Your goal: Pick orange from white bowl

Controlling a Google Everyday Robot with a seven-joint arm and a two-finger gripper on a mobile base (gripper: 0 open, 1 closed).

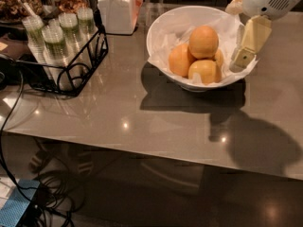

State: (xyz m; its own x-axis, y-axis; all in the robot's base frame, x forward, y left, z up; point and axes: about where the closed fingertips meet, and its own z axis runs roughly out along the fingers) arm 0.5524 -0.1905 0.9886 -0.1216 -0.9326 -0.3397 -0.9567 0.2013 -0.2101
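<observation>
Next, I close my gripper around the upper part of the orange (209, 37) that is lying on top of the pile in the white bowl.
The white bowl (158, 27), lined with crumpled white paper, stands at the back of the grey table, right of centre. The orange (203, 40) lies on top of the pile in it, above three slightly smaller oranges: one at the left (179, 59), one in front (202, 71) and one at the right (219, 58), mostly hidden. My gripper (246, 51), cream-coloured under a white wrist housing, hangs at the bowl's right rim, just right of the oranges and a little above the paper. It holds nothing that I can see.
A black wire basket (71, 67) with several green-lidded plastic cups stands at the left. A white lidded jar (116, 11) stands behind the bowl's left side. The table's front edge (142, 150) runs across the lower part. Cables (14, 126) hang at the left.
</observation>
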